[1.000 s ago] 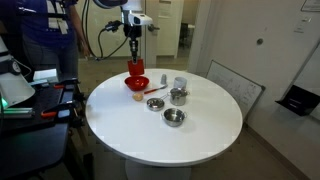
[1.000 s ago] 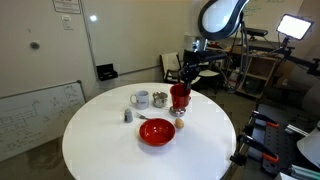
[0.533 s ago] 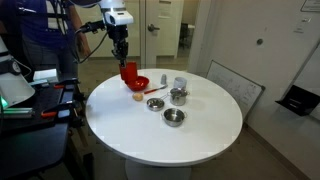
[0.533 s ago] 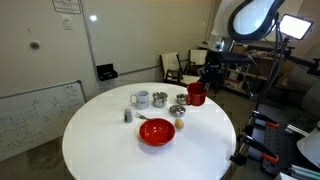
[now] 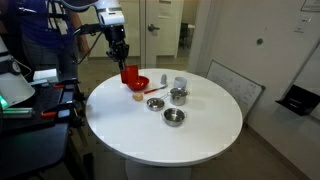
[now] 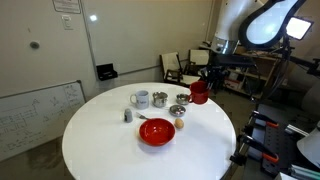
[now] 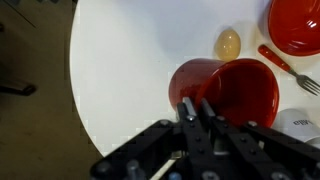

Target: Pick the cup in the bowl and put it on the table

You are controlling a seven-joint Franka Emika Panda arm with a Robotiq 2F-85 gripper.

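Observation:
My gripper will set the red cup down on the bare white table [image 5: 128, 108] [image 7: 172, 25] in front of the small egg-like object.
In one exterior view the red cup [image 5: 128, 73] hangs in my gripper [image 5: 120, 58] above the white table [image 5: 200, 135], beside the red bowl [image 5: 139, 83]. In the other exterior view the cup [image 6: 199, 92] is held in the air above the table's right side, away from the red bowl [image 6: 156, 131]. In the wrist view my fingers [image 7: 197, 110] are shut on the rim of the tilted cup [image 7: 230, 92], over the table; the bowl [image 7: 298, 25] is at the top right.
Three steel pots and pans, a pale grey cup [image 5: 180, 83], a red fork [image 7: 282, 66] and a small egg-like object [image 7: 229, 43] lie near the bowl. A chair [image 6: 172, 68] and equipment racks stand beyond the table.
My gripper has carried the red cup sideways away from the bowl, out toward the table's edge, keeping it raised.

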